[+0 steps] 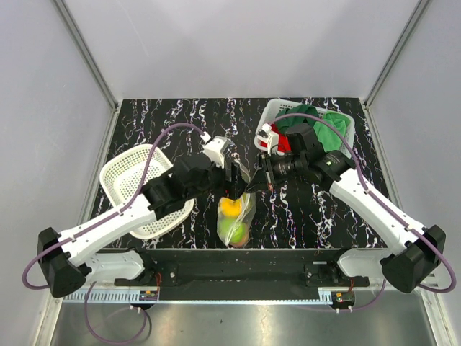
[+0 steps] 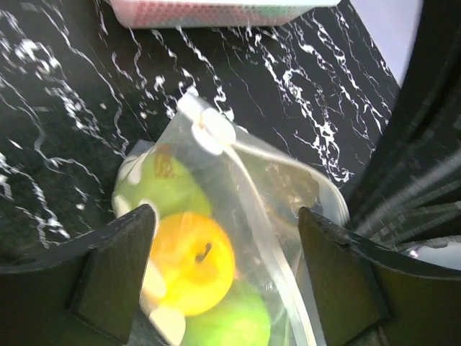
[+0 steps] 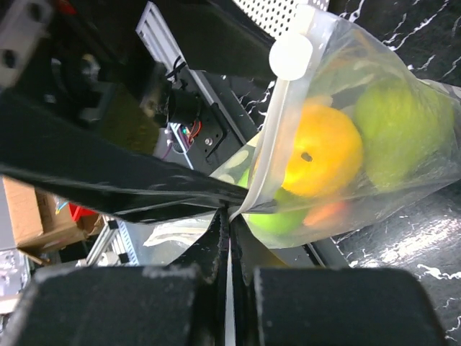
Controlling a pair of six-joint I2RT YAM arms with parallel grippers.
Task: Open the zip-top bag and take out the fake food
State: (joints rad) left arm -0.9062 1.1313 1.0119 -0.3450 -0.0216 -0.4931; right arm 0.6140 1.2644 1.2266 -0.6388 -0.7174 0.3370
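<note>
The bag's opening is narrow around my left gripper's finger, so my right gripper should regrip the bag's strip (image 3: 265, 171) and pull it wide before my left gripper reaches in.
The zip-top bag (image 1: 238, 216) hangs over the near middle of the table, its top edge held up. It holds a yellow fruit (image 1: 230, 207), a green apple, a green pear (image 1: 230, 229) and a peach (image 1: 241, 235). My right gripper (image 1: 258, 180) is shut on the bag's top strip; the right wrist view shows its fingers (image 3: 216, 245) pinching the edge above the yellow fruit (image 3: 324, 148) and an apple (image 3: 403, 130). My left gripper (image 1: 234, 180) is open; in the left wrist view it (image 2: 227, 267) straddles the bag (image 2: 274, 187), with the yellow fruit (image 2: 191, 263), a green pear and a green apple (image 2: 162, 184) below.
A white perforated basket (image 1: 122, 173) sits at the left under my left arm. Another white basket (image 1: 270, 115) at the back right holds green cloths (image 1: 331, 130) and a red one (image 1: 282, 144); its rim shows in the left wrist view (image 2: 216, 11).
</note>
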